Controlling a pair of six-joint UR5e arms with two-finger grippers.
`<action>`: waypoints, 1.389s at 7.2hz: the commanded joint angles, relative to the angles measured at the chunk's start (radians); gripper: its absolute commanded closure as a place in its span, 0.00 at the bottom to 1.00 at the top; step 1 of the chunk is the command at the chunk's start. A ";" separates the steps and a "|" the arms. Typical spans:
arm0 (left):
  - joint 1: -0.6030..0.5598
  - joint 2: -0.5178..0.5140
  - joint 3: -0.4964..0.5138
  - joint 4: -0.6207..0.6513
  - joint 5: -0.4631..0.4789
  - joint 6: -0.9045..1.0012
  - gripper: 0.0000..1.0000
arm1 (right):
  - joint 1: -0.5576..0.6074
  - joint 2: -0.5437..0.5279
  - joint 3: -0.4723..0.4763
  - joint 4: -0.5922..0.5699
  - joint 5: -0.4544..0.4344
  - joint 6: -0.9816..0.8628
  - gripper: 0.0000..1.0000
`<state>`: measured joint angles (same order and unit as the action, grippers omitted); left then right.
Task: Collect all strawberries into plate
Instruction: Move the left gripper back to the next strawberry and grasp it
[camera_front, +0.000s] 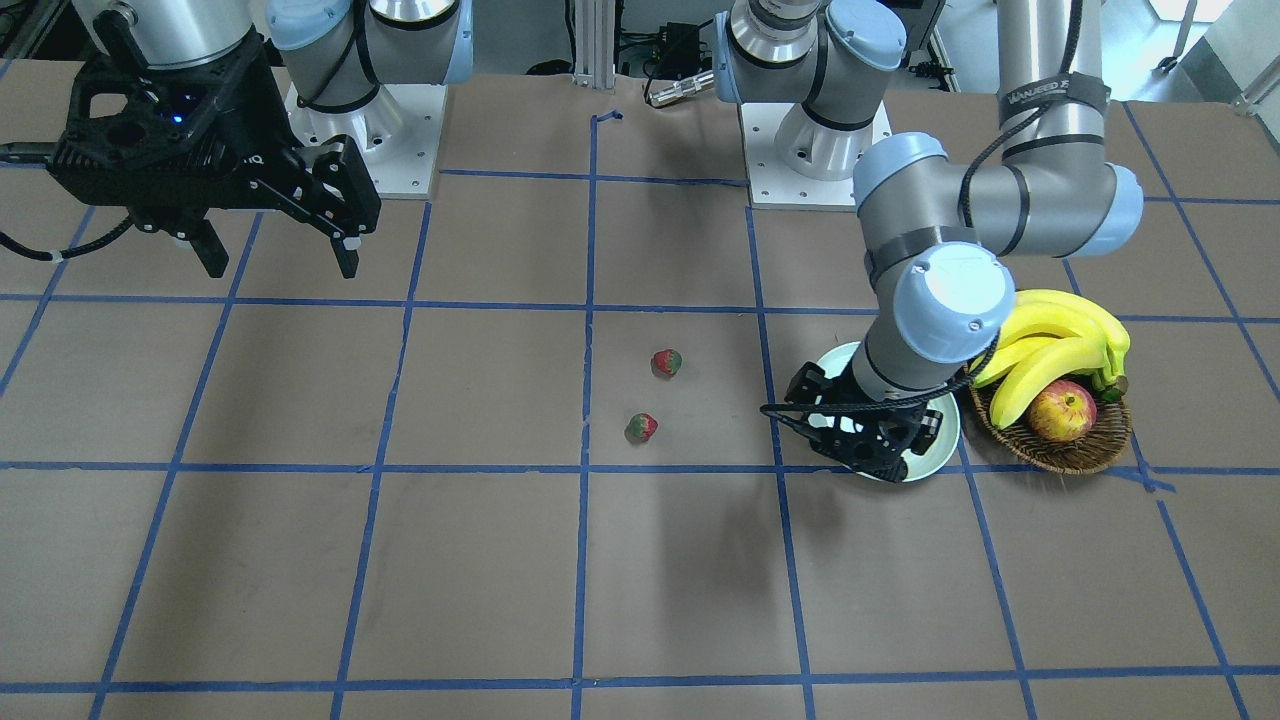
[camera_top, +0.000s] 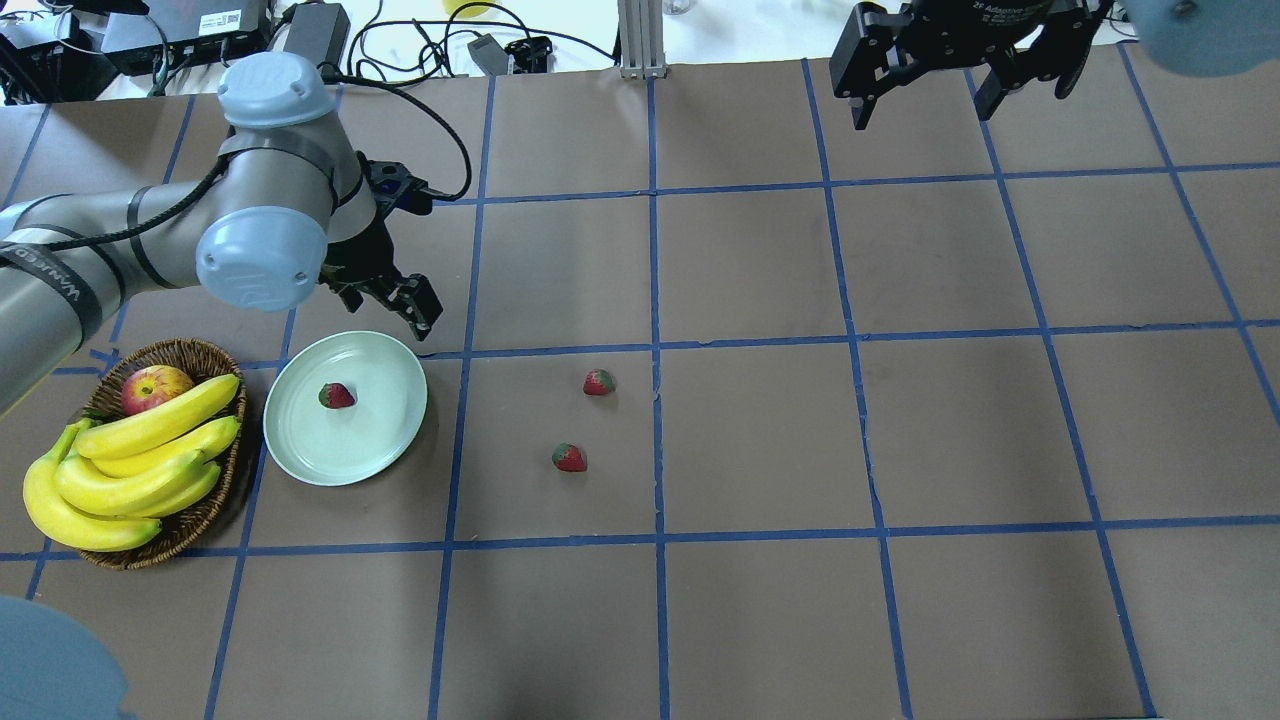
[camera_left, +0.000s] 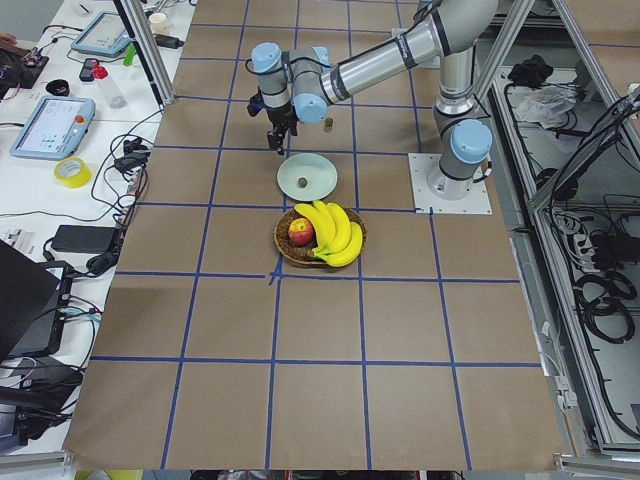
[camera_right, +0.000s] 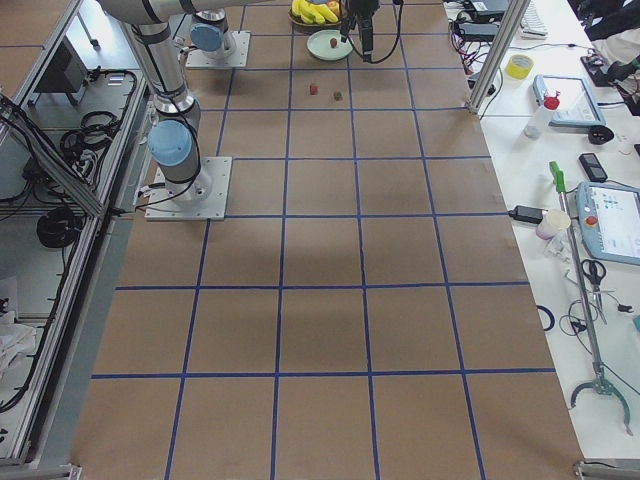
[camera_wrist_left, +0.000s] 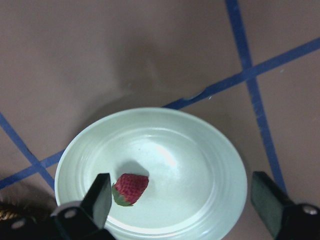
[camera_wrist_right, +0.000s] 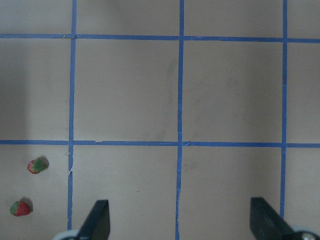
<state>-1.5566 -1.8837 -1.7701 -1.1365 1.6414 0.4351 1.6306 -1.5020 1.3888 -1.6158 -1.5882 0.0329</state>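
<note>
My left gripper needs to close on the sides of the table strawberry (camera_front: 642, 427) that is lying farther away from the white bases of the arms.
One strawberry (camera_top: 337, 396) lies inside the pale mint plate (camera_top: 385, 425), left of its centre; the left wrist view shows it (camera_wrist_left: 130, 188) on the plate (camera_wrist_left: 200, 165) too. Two more strawberries (camera_top: 599, 382) (camera_top: 569, 458) lie on the brown table to the plate's right, but to its left in the front view (camera_front: 667, 362) (camera_front: 641, 427). My left gripper (camera_top: 385, 305) is open and empty, raised over the plate's far rim. My right gripper (camera_top: 922, 110) is open and empty, high over the far right of the table, well away from the berries.
A brown wicker basket (camera_top: 200, 352) with bananas (camera_top: 140, 460) and a red-yellow apple (camera_top: 155, 388) stands touching the plate's left side. Blue tape lines grid the brown table. Cables and power bricks lie beyond the far edge.
</note>
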 joint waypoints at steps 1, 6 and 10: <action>-0.117 -0.023 -0.003 0.099 -0.122 -0.253 0.00 | 0.000 -0.001 0.007 -0.004 -0.003 0.001 0.00; -0.237 -0.122 -0.055 0.250 -0.216 -0.346 0.06 | 0.000 -0.001 0.007 -0.003 -0.003 0.001 0.00; -0.249 -0.160 -0.066 0.251 -0.219 -0.342 0.15 | 0.000 -0.001 0.009 -0.001 -0.006 -0.001 0.00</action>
<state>-1.8032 -2.0374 -1.8348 -0.8858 1.4232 0.0871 1.6306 -1.5033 1.3972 -1.6172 -1.5915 0.0324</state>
